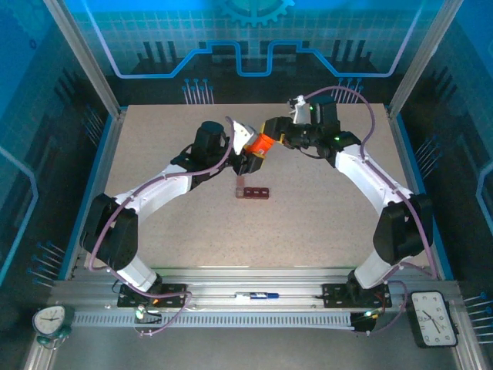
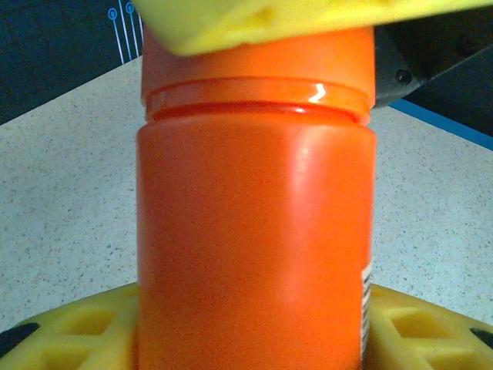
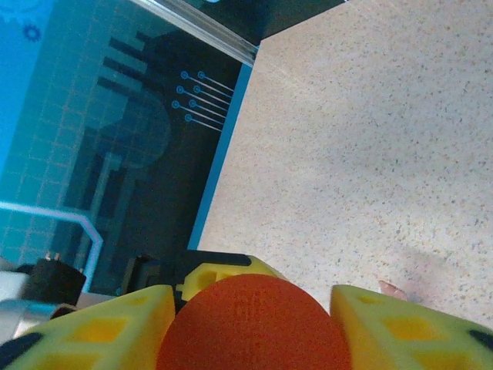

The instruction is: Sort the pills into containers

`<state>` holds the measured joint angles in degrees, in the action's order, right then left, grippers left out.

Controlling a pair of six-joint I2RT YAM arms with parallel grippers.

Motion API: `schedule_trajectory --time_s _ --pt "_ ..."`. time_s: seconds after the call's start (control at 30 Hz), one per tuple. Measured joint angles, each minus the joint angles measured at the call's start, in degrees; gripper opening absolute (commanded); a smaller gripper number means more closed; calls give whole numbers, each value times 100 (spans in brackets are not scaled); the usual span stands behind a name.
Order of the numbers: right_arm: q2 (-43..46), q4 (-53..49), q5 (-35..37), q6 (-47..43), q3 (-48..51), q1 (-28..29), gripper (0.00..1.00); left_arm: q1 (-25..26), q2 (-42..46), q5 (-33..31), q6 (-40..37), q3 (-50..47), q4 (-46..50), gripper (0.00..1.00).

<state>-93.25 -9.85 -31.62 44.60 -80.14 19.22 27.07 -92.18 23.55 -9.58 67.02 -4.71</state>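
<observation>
The cap is still on the body of the orange pill bottle, so my right gripper will open, back away, turn its wrist and grip the cap (image 3: 254, 327) again to unscrew it.
The orange pill bottle (image 1: 262, 143) is held in the air above the far middle of the table, tilted between both arms. My left gripper (image 1: 253, 154) is shut on the bottle's body (image 2: 254, 231), with its yellow fingers (image 2: 69, 331) on either side. My right gripper (image 1: 273, 132) is shut on the bottle's cap (image 3: 254, 324), and one of its yellow fingers (image 2: 269, 19) lies over the cap in the left wrist view. The containers (image 1: 253, 193), a dark red-brown bar, lie on the table just in front of the bottle. No pills are visible.
The speckled table (image 1: 323, 216) has a raised blue rim and metal posts at its sides. A pen (image 1: 258, 295) lies on the front rail between the arm bases. Two clocks (image 1: 50, 320) (image 1: 437, 317) sit at the near corners.
</observation>
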Motion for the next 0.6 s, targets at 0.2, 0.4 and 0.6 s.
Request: schedule_trajectory --time_s 0.2,0.4,0.6 --pt "0 17 -105 -181 0 -31 40 -22 0 63 74 0 -11 25" --pt "-50 295 -1016 -964 -2 -243 42 -219 0 916 634 0 -197 26" --pt "-52 608 -1641 -1416 4 -339 80 -339 0 1600 1117 0 -431 26"
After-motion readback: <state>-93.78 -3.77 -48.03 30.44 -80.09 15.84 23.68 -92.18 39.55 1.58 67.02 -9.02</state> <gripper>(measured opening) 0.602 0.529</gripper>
